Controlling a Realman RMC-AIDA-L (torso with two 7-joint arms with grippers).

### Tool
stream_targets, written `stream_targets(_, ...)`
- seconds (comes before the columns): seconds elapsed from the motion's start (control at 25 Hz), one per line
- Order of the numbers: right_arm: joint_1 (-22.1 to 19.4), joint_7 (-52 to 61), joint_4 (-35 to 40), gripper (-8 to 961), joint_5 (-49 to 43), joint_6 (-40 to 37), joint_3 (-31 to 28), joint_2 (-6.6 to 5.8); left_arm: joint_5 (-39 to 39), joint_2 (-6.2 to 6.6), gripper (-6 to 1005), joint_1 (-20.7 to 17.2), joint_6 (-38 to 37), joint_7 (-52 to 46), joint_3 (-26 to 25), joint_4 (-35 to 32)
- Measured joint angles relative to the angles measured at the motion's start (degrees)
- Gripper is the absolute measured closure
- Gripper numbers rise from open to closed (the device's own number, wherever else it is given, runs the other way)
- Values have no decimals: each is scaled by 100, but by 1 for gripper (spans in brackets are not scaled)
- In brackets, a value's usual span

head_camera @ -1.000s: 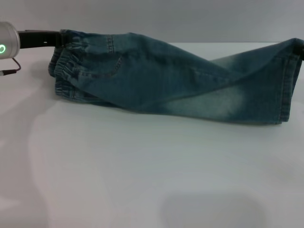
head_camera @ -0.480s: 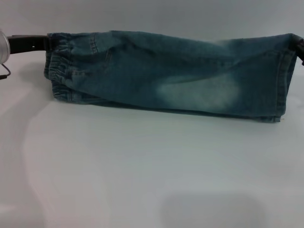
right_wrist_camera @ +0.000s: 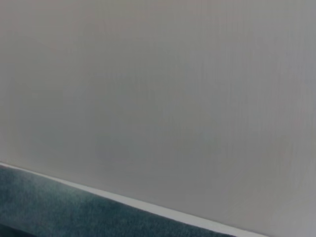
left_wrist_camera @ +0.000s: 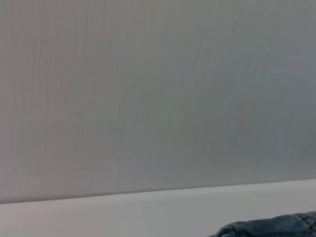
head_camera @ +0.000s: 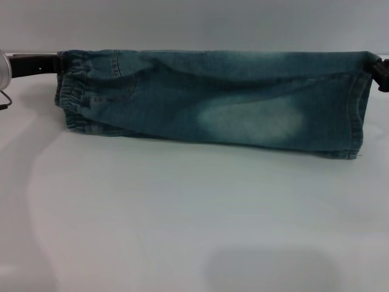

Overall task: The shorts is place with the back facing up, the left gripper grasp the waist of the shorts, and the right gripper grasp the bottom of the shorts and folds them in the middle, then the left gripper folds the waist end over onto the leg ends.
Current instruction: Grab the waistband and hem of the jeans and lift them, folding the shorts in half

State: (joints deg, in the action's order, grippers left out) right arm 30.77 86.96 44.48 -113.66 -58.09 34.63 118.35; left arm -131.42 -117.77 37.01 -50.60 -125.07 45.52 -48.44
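The top corner of the shorts' waist is all my left gripper holds, so it should put that down and take the waist's near part (head_camera: 75,117) before folding it over.
The blue-green denim shorts (head_camera: 213,100) hang doubled lengthwise, stretched in a straight band across the head view, with a pale bleached patch facing me. My left gripper (head_camera: 56,62) is at the far left, shut on the top corner of the ruffled waist (head_camera: 76,97). At the right edge my right gripper (head_camera: 378,70) is shut on the top corner of the leg ends (head_camera: 358,115). A strip of denim (left_wrist_camera: 276,228) shows in the left wrist view. More denim (right_wrist_camera: 59,210) shows in the right wrist view. Neither wrist view shows fingers.
The white table (head_camera: 194,219) spreads below and in front of the shorts. A plain grey wall (head_camera: 194,24) stands behind. A thin cable (head_camera: 5,100) loops under the left wrist.
Both grippers have lowered and moved apart. The shorts' top edge, sagging and twisted a second ago, is now pulled straight and level. The left wrist has slid further out of view.
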Motion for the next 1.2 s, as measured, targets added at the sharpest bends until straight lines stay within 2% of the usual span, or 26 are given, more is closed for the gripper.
stream_targets(0.28,117,-122,-269,953,15,353,72,0,-16,0,932,0,114,0,70,88)
stream_targets(0.4,215,-216,-421,953,30,533,116,6,-7,0,932,3,261,-3,305,124)
stream_targets(0.92,459,-359,-766,954,37,912,208,8,-9,1,930,100,389,0,731,259)
stream_targets(1.2,473,-362,-832,938,10,1306,458,10,-13,3,929,108,443,1,744,281)
